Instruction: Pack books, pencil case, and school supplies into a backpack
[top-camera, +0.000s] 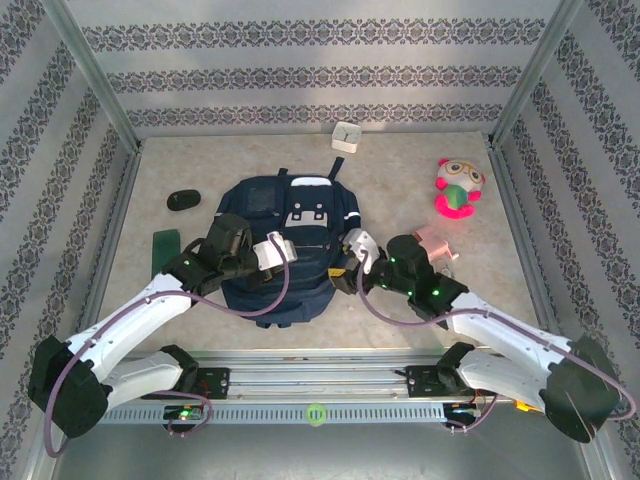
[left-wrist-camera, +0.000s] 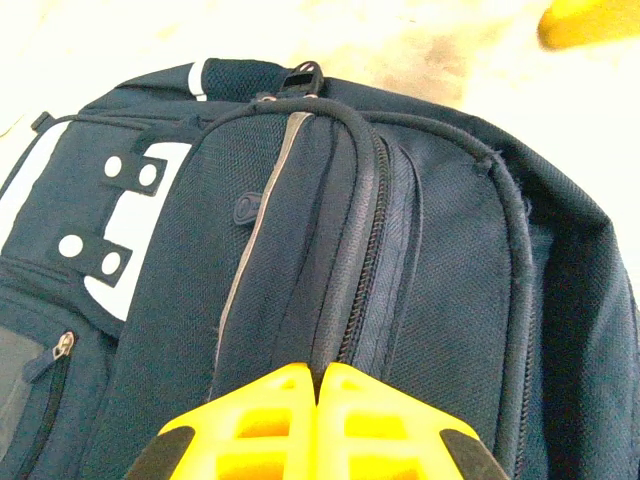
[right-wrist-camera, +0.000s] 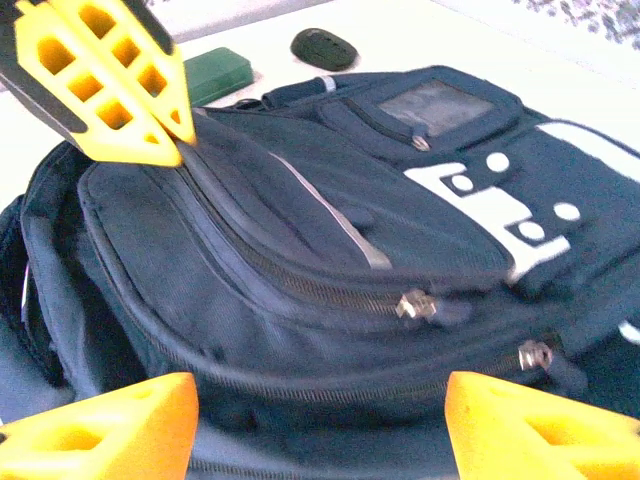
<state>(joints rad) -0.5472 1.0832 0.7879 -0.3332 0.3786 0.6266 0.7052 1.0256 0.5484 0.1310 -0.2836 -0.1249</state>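
My left gripper needs to open and take a deeper fold (left-wrist-camera: 345, 285) before unzipping, because its fingers are pinching only the top of the front pocket's edge.
The navy backpack (top-camera: 285, 262) lies flat in the middle of the table, zippers closed. My left gripper (left-wrist-camera: 322, 368) is shut on a fold of its front-pocket fabric beside a zipper; it also shows as yellow fingers (right-wrist-camera: 150, 120) in the right wrist view. My right gripper (right-wrist-camera: 320, 425) stands open just off the backpack's (right-wrist-camera: 330, 250) right side, nothing between its fingers, facing two zipper pulls (right-wrist-camera: 415, 305). A dark green case (top-camera: 165, 247) lies left of the backpack. The pale-pink pencil case (top-camera: 436, 243) sits behind my right arm, partly hidden.
A black oval object (top-camera: 184, 200) lies at the back left. A pink-and-green plush toy (top-camera: 457, 188) sits at the back right, and a small white box (top-camera: 346, 136) stands against the back wall. Metal frame posts and patterned walls ring the table.
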